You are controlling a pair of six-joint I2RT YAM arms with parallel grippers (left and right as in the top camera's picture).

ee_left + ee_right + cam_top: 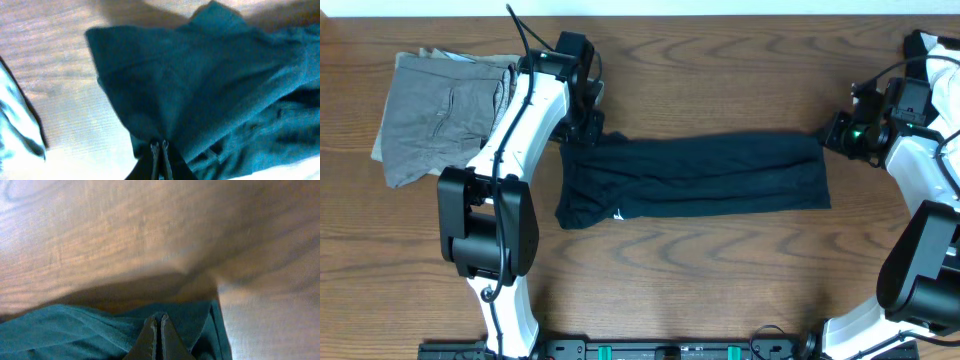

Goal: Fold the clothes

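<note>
My left gripper will release the held corner of the T-shirt on the shirt's bunched end (579, 165) closest to the grey shorts.
The dark navy T-shirt (700, 175) lies stretched in a long band across the middle of the table, with a small white tag (618, 212) near its lower left. My left gripper (590, 132) is shut on the shirt's upper left corner; in the left wrist view its fingers (159, 145) are pressed together in the fabric (200, 85). My right gripper (828, 135) is shut on the shirt's upper right corner; in the right wrist view its fingers (156, 319) are closed over the cloth edge (75, 330).
Grey shorts (445, 110) lie folded at the back left, right beside my left arm, and their pale edge shows in the left wrist view (17, 125). A white object (942, 60) sits at the far right edge behind my right arm. The wooden table (720, 280) lies in front.
</note>
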